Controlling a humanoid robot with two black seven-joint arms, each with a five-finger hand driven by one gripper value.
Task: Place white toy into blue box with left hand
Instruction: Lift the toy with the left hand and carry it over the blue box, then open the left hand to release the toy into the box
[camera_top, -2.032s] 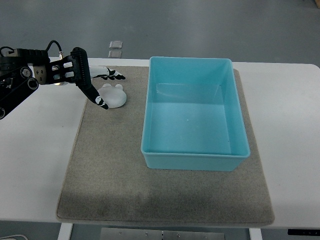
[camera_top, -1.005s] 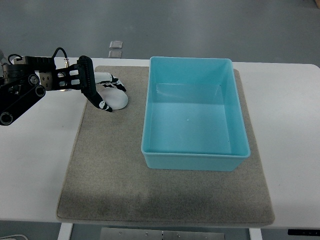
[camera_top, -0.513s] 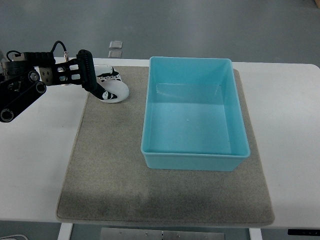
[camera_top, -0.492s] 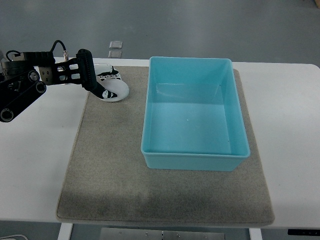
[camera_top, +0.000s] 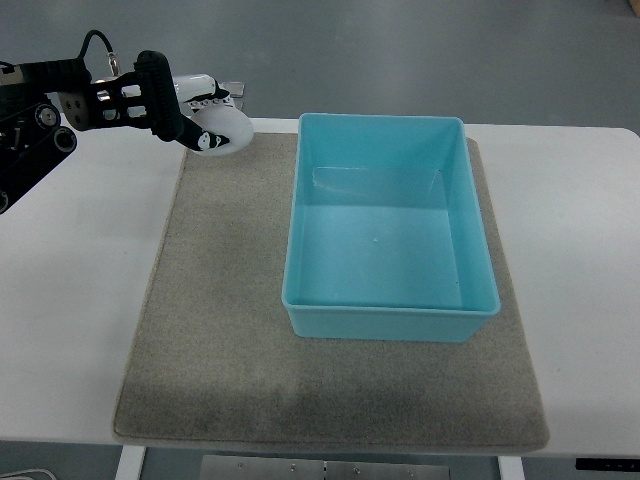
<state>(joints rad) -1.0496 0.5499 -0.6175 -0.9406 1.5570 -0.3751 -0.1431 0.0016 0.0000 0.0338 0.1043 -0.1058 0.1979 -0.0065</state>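
Note:
My left gripper should carry the white toy over the blue box (camera_top: 364, 214) next and let go of it from above, so that it drops onto the box's bottom.
My left hand (camera_top: 195, 112) comes in from the upper left on a black arm and is shut on the white toy (camera_top: 224, 131), a small rounded pale piece. Hand and toy hang above the far left corner of the grey mat (camera_top: 220, 330), lifted off its surface. The blue box (camera_top: 388, 320) stands open and empty on the right half of the mat, its near left wall some way to the right of the toy. The right arm does not show.
The mat lies on a white table (camera_top: 70, 330). Two small clear squares (camera_top: 231, 92) lie on the floor beyond the table's far edge, just behind the hand.
The left hand closed round the white toy on the mat, then lifted it up and toward the far edge of the table. The box has not moved.

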